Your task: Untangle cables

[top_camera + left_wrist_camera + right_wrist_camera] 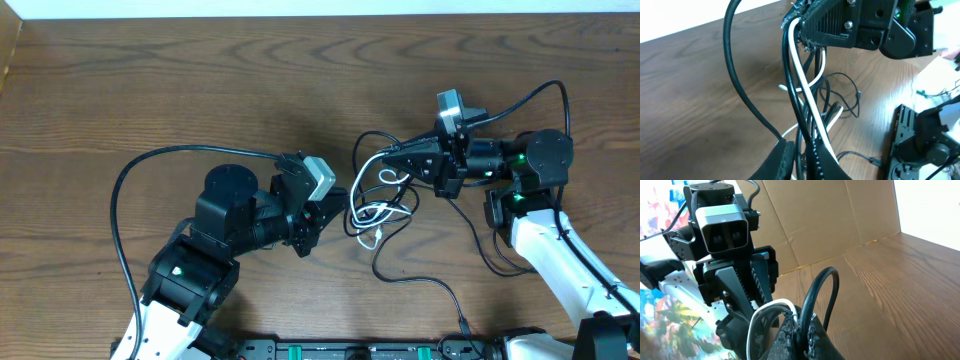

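The white cord runs at a slant past my left gripper's fingers, so next my left gripper opens and grabs it along with the black cords (794, 92) before my right gripper opens.
The cables (380, 192) form a tangle of thin black cords and one white cord (372, 214) on the wooden table between my two grippers. My left gripper (336, 206) is shut on the bundle at its left side; in the left wrist view the black cords (790, 85) and the white cord (808, 95) run up from its jaws (801, 162). My right gripper (386, 158) is shut on the same bundle from the right and holds it raised. In the right wrist view a black cord (816, 292) and the white cord (771, 305) leave its jaws (801, 330).
One black cord (430, 282) trails to a plug (463, 323) near the front edge. A thick black arm wire (120, 195) loops at the left. A black rail (370, 351) runs along the table's front. A cardboard wall (830, 215) stands at the table's left end.
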Motion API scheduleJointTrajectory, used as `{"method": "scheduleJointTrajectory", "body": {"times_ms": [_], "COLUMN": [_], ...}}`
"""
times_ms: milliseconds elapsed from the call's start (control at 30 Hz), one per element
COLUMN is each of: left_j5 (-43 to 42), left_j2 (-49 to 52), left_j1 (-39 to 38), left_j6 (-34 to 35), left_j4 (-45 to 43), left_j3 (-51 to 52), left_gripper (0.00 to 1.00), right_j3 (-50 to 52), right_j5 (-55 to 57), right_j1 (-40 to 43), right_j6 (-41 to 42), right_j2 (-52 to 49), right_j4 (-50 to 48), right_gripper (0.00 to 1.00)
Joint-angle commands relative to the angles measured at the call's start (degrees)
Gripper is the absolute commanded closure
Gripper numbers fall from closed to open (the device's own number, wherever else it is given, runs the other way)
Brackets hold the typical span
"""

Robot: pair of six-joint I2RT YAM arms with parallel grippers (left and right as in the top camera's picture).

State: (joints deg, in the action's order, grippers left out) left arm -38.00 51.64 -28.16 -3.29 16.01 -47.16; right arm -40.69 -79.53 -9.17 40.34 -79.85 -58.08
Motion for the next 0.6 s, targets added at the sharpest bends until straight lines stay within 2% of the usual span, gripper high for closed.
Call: {"method": "scheduleJointTrajectory", "body": {"times_ms": [0, 33, 133, 267, 467, 533, 567], "left_j5": [-0.2, -0.2, -0.2, -1.7, -2.1, -2.6, -2.6], "left_j2": [-0.5, -0.5, -0.5, -0.5, -0.5, -0.5, -0.5], "left_j1": [0.1, 0.1, 0.1, 0.1, 0.1, 0.1, 0.1], "left_j6": [-0.9, -0.7, 1.4, 1.9, 2.1, 2.1, 2.1], "left_j4": [-0.4, -0.5, -0.5, -0.5, -0.5, -0.5, -0.5], "left_j3": [-0.8, -0.8, -0.8, -0.8, -0.8, -0.8, -0.8], "left_gripper": [0.83, 0.83, 0.72, 0.66, 0.64, 0.53, 0.51], "right_j3": [-0.4, -0.4, -0.4, -0.4, -0.4, -0.4, -0.4], "right_j5": [1.3, 1.3, 1.4, 1.1, 0.9, 0.9, 0.9], "right_j1": [0.6, 0.6, 0.6, 0.6, 0.6, 0.6, 0.6], "right_j6": [0.5, 0.5, 0.5, 0.3, 0.2, 0.1, 0.1], "right_j2": [0.2, 0.2, 0.2, 0.2, 0.2, 0.2, 0.2], "right_j4": [-0.2, -0.2, -0.2, -0.2, -0.2, -0.2, -0.2], "right_gripper": [0.99, 0.99, 0.99, 0.99, 0.99, 0.99, 0.99]}}
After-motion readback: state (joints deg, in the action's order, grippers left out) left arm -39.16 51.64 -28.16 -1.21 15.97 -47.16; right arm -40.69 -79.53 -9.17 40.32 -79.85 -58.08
